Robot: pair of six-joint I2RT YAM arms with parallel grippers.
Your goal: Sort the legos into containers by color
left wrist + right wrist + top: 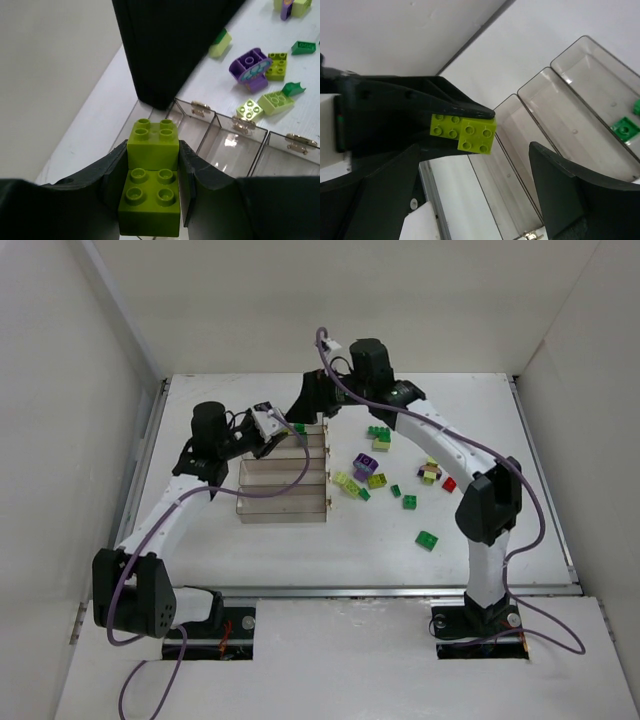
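My left gripper's fingers reach across both joined yellow-green legos. It should take only the lower lego's end (149, 216) and leave the upper lego for my right gripper to pull.
My left gripper (287, 432) is shut on two joined yellow-green legos (150, 200) and holds them above the far end of the clear four-bin tray (285, 502). In the right wrist view the held legos (465, 133) are at the left edge of the bins (520, 150). My right gripper (308, 408) is open and empty, just above and behind the tray's far end, its fingers (565, 190) wide apart. A dark green lego (625, 127) lies in one bin. Loose legos lie to the right of the tray: purple (365, 466), yellow-green (346, 483), dark green (378, 433), red (449, 484).
A dark green lego (427, 539) lies alone toward the front right. The right arm's black body (170, 45) stands close behind the left gripper. White walls enclose the table (300, 550) on the left, back and right.
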